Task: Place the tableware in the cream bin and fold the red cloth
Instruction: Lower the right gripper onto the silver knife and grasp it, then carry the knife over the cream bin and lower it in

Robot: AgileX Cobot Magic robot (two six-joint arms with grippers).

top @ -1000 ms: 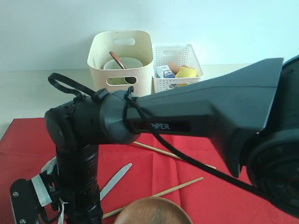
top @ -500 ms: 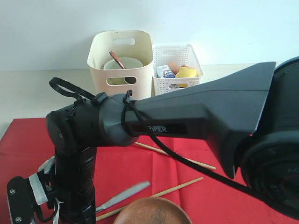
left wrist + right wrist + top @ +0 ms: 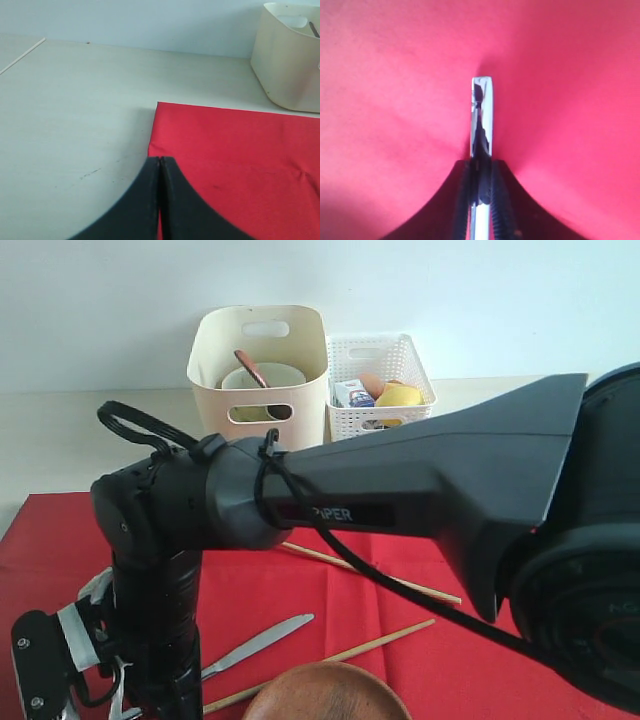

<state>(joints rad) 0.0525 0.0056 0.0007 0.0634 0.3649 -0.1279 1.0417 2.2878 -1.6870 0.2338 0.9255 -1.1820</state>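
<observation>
The metal knife, now close above the red cloth, will be released by my right gripper inside the cream bin point(image 3: 216, 383), against the bin's rim next to the wooden spoon.
My right gripper point(image 3: 481, 162) is shut on the metal knife point(image 3: 482, 112), close above the red cloth point(image 3: 395, 100). In the exterior view the right arm point(image 3: 330, 500) reaches across to the lower left. There the knife point(image 3: 258, 644) sticks out just over the red cloth point(image 3: 300, 590). Two chopsticks point(image 3: 370, 573) point(image 3: 340, 653) and the brown plate point(image 3: 325, 692) lie on the cloth. The cream bin point(image 3: 260, 360) holds the white bowl point(image 3: 265, 377) and the wooden spoon point(image 3: 250, 368). My left gripper point(image 3: 160, 159) is shut and empty over the cloth's corner point(image 3: 240, 150).
A white lattice basket point(image 3: 378, 380) with food stands right of the cream bin. Pale table point(image 3: 75, 125) lies beyond the cloth's edge, with the cream bin point(image 3: 290, 65) at the back. The right arm hides much of the cloth in the exterior view.
The knife has swung in my right gripper from pointing steeply up-right to lying flatter, and the wrist has shifted slightly left. The chopsticks and plate stay put.
</observation>
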